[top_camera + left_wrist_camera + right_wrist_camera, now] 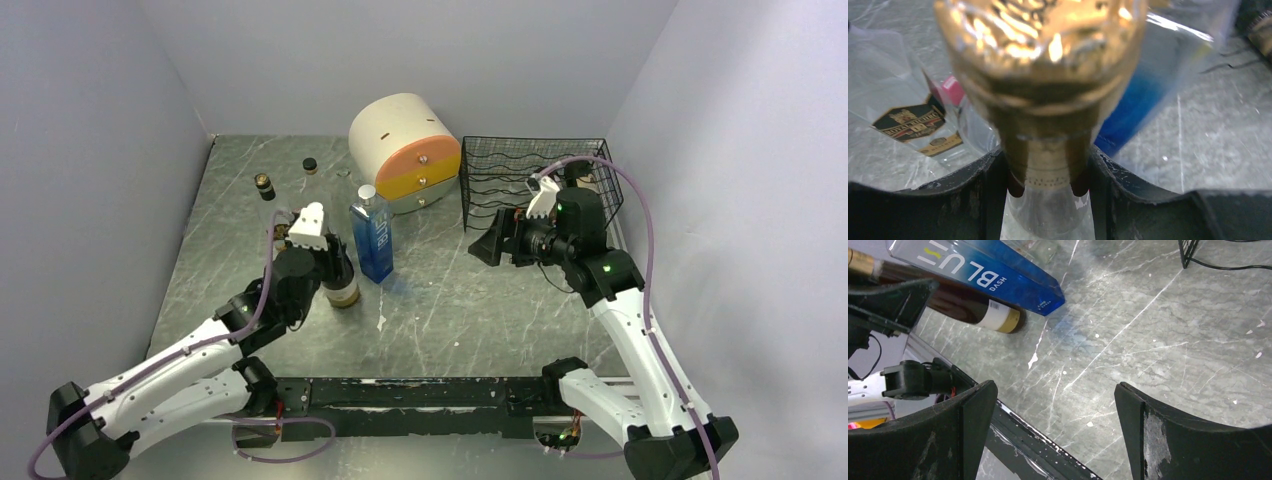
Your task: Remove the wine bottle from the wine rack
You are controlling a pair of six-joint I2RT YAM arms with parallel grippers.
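Next, I set the wine bottle upright on the table point(347, 291) next to the blue square bottle with my left gripper.
The wine bottle point(342, 287), dark with a gold foil top and a pale label, stands upright on the table left of centre, off the rack. My left gripper point(318, 252) is shut on its neck. In the left wrist view the gold top point(1040, 55) fills the frame and the neck sits between my fingers point(990, 200). The black wire-mesh wine rack point(520, 175) stands at the back right; a dark bottle lies in it. My right gripper point(493, 246) is open and empty in front of the rack, above the table. The right wrist view shows the wine bottle point(973, 307).
A tall blue square bottle point(375, 236) stands right beside the wine bottle. A cream-and-orange round drawer unit point(405, 150) is at the back centre. Two clear bottles point(265, 186) with dark caps stand at the back left. Grey walls close in three sides.
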